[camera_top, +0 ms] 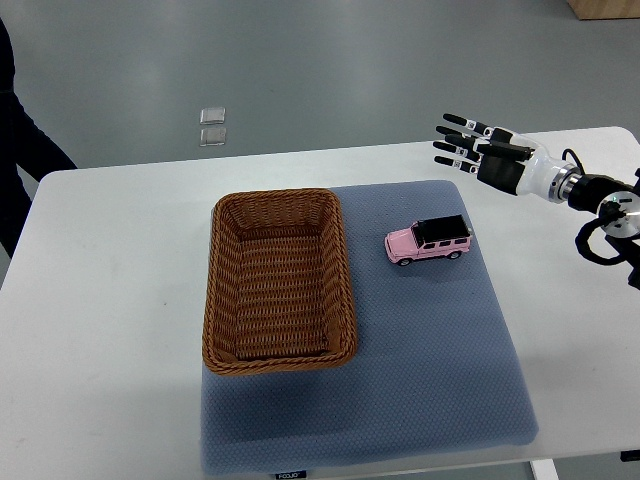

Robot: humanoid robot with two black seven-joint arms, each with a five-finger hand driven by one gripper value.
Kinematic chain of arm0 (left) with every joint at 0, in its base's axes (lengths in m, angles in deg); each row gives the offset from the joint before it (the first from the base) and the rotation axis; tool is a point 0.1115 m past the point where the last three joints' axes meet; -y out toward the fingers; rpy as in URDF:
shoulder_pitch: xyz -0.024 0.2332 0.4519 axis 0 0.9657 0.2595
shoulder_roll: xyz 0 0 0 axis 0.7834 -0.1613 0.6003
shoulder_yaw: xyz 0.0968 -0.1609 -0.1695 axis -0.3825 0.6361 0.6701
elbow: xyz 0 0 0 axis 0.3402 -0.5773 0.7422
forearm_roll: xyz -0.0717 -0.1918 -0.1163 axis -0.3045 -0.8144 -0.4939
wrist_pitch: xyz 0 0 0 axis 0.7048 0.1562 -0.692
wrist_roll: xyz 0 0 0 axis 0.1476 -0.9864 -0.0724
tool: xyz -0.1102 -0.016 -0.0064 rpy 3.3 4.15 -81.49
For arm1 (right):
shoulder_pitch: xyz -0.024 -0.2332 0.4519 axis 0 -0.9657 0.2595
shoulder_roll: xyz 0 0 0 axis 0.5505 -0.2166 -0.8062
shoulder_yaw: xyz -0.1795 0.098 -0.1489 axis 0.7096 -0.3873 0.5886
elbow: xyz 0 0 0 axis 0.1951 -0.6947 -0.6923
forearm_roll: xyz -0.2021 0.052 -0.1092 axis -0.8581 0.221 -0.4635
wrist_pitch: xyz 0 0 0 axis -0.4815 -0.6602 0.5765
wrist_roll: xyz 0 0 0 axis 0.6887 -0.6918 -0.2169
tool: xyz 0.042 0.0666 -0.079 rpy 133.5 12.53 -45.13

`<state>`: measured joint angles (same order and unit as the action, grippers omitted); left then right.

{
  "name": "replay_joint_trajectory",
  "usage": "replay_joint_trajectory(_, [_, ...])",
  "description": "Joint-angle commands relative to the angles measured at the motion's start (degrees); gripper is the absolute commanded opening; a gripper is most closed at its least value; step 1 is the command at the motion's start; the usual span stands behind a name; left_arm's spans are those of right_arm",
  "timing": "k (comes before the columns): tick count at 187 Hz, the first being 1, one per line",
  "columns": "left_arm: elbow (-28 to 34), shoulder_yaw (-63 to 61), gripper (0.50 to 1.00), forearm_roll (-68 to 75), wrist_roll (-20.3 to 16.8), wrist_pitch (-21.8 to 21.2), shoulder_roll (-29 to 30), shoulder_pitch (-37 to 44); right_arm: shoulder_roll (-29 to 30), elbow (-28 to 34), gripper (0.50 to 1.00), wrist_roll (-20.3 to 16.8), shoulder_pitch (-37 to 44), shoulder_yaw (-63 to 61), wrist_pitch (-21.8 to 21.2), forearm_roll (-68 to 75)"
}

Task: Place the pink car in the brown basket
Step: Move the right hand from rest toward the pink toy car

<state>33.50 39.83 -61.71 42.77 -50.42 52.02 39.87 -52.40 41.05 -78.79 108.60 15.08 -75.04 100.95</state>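
Note:
The robot's right gripper needs to next move to the black roof [446, 230] of the pink car and close there, around the back half of the car.
A pink toy car [429, 240] with a black roof stands on the blue-grey mat [430, 340], just right of the brown wicker basket [222, 300]. Nothing lies inside the basket. My right hand [458, 143] reaches in from the right edge and hovers above the table's far side, up and to the right of the car. Its fingers are spread and hold nothing. My left arm does not show.
The white table [110, 300] carries the mat and basket. A person's dark sleeve [20, 140] shows at the left edge. Two small floor sockets [212, 126] lie on the grey floor beyond the table.

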Motion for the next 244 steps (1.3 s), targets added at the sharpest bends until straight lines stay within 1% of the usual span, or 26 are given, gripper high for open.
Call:
replay_joint_trajectory(1, [-0.1,0.1,1.0,0.0,0.1,0.0,0.0,0.1,-0.1,-0.1,0.917,0.1,0.0,-0.1,0.0,0.0])
replay_joint_trajectory(80, [1.0,0.1,1.0,-0.1,0.0,-0.7,0.0,-0.3,-0.1,-0.1,0.917,0.1,-0.1,0.5,0.0,0.0])
replay_joint_trajectory(100, [0.7,0.1,1.0,-0.1,0.1,-0.7,0.0,-0.3,-0.2,-0.1,0.917,0.1,-0.1,0.9,1.6,-0.1])
replay_joint_trajectory(117, [0.6,0.2,1.0,-0.1,0.0,-0.7,0.0,-0.3,-0.3,-0.1,0.917,0.1,-0.1,1.0,0.7,-0.3])
replay_joint_trajectory(124, [0.6,0.2,1.0,0.0,0.0,-0.7,0.0,-0.3,-0.7,0.0,0.917,0.1,-0.2,0.8,0.0,-1.1])
replay_joint_trajectory(158, [0.7,0.1,1.0,-0.1,0.1,-0.7,0.0,-0.3,-1.3,-0.1,0.915,0.2,-0.2,0.6,0.0,-4.7])
replay_joint_trajectory(171, [0.8,0.1,1.0,-0.1,0.0,-0.7,0.0,-0.3,-1.6,-0.2,0.915,0.5,0.1,0.9,0.0,-8.9])
replay_joint_trajectory(179, [0.7,0.1,1.0,-0.1,0.0,-0.7,0.0,-0.3,-2.0,-0.1,0.915,1.6,0.5,0.6,0.0,-13.1])
replay_joint_trajectory(194, [0.7,0.2,1.0,-0.1,0.0,-0.7,0.0,-0.3,-2.2,0.1,0.915,6.0,2.3,0.6,0.0,-22.8])
replay_joint_trajectory(200, [0.7,0.2,1.0,0.0,0.1,-0.7,0.0,-0.3,-2.5,0.2,0.913,8.6,2.8,0.6,0.0,-27.6])
replay_joint_trajectory(220, [0.7,0.2,1.0,-0.1,0.0,-0.7,0.0,-0.3,-3.7,0.4,0.913,13.7,4.2,0.5,0.0,-38.6])
replay_joint_trajectory(244, [0.7,0.1,1.0,-0.1,0.0,-0.7,0.0,-0.3,-4.2,1.1,0.913,19.0,5.5,0.6,0.0,-49.8])
